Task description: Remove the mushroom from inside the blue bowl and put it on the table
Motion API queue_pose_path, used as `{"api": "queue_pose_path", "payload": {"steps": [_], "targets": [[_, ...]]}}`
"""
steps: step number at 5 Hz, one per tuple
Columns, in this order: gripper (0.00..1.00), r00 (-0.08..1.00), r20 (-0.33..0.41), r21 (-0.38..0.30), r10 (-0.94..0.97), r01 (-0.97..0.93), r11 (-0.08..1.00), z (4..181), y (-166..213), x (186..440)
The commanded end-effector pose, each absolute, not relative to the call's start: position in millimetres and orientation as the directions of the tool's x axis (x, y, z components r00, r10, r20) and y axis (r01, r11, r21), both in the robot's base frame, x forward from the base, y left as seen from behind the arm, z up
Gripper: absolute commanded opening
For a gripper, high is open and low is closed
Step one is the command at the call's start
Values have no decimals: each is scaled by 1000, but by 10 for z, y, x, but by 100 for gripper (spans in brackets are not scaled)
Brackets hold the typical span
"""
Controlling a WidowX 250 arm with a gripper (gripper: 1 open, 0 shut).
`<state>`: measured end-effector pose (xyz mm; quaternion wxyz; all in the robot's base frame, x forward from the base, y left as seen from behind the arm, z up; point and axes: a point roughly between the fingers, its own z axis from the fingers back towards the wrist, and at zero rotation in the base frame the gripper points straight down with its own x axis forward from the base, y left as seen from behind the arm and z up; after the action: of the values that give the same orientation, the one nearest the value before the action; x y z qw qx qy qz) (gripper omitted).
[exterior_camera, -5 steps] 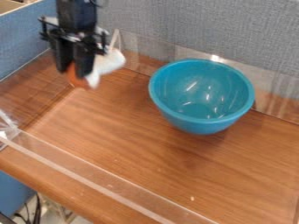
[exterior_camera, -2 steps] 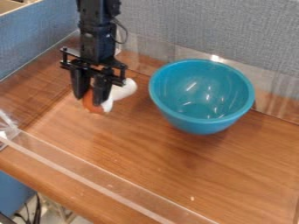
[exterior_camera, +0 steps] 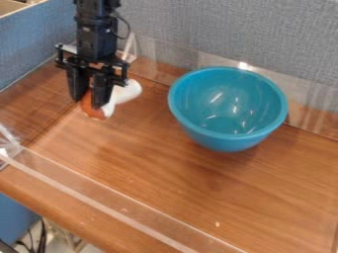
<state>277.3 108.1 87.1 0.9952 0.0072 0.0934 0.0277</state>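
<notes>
Next, my gripper lets go of the mushroom on the bare wood [exterior_camera: 115,120] between the blue bowl and the clear plastic side.
My gripper [exterior_camera: 95,99] points down over the left part of the table [exterior_camera: 172,178], well left of the blue bowl [exterior_camera: 227,107]. It is shut on the mushroom [exterior_camera: 115,96]: the orange-red cap shows between the black fingers near the wood and the cream-white stem sticks out to the right. Whether the mushroom touches the tabletop I cannot tell. The glossy turquoise bowl stands upright with nothing inside it.
Low clear plastic walls [exterior_camera: 79,188] edge the table along the front and left, with more clear panels behind the bowl [exterior_camera: 310,104]. A grey-blue fabric partition [exterior_camera: 238,30] stands at the back. Bare wood lies in front of the bowl and gripper.
The gripper, holding the mushroom throughout, has sunk closer to the tabletop; it swung right toward the bowl half a second ago and has since come back left.
</notes>
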Motion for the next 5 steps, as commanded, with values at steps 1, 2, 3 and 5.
{"api": "queue_pose_path", "payload": {"steps": [1, 2, 3, 5], "targets": [[0, 990, -140, 37, -20, 26, 999, 1033, 1059, 2910], [0, 988, -148, 37, -34, 40, 998, 960, 1009, 2920], [0, 987, -155, 37, -45, 52, 998, 902, 968, 2919], [0, 984, -165, 35, -66, 73, 997, 736, 923, 2934]]}}
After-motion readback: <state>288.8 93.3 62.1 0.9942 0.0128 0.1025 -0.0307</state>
